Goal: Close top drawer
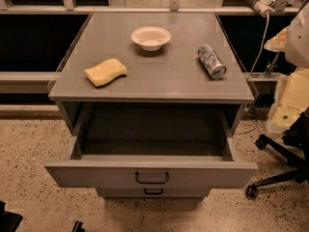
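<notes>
The end of the top drawer's front panel (237, 174) nearest the black office chair base is the next place for my gripper to go, and it should close there.
The top drawer (96, 174) of the grey cabinet is pulled far out toward me. Its wide flat front panel carries a dark loop handle (152, 178), and its inside is dark and looks empty. A narrower drawer front (183, 193) with a similar handle shows just below it and is pushed in. My gripper shows only in part in this view. Only a white and cream part of my gripper and arm (295, 93) shows at the right edge, apart from the drawer.
On the cabinet top (159, 76) lie a yellow sponge (105, 72), a white bowl (151, 37) and a tipped silver can (211, 61). A black office chair base (277, 175) stands on the speckled floor at the right. Two dark shapes (7, 221) sit at the bottom left.
</notes>
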Action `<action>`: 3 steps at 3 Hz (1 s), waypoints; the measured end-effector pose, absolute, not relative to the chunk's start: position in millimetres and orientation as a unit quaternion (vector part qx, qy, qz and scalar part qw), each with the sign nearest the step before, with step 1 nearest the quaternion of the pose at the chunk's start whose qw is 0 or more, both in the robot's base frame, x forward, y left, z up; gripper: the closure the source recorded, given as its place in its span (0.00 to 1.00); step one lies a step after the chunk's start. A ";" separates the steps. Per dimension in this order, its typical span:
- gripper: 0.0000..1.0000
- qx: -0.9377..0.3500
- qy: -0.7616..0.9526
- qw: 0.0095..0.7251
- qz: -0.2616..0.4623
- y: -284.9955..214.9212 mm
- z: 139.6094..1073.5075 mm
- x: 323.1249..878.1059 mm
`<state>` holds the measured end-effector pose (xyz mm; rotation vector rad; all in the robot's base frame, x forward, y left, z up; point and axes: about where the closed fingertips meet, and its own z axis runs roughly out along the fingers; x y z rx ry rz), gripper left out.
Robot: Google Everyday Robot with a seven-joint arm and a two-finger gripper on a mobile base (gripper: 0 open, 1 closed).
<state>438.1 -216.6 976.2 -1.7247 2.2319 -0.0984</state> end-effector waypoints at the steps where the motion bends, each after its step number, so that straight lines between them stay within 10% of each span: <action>1: 0.00 -0.603 0.781 0.159 -0.034 -216.6 976.2 438.1; 3: 0.00 -0.591 0.780 0.206 -0.015 -212.3 955.4 406.4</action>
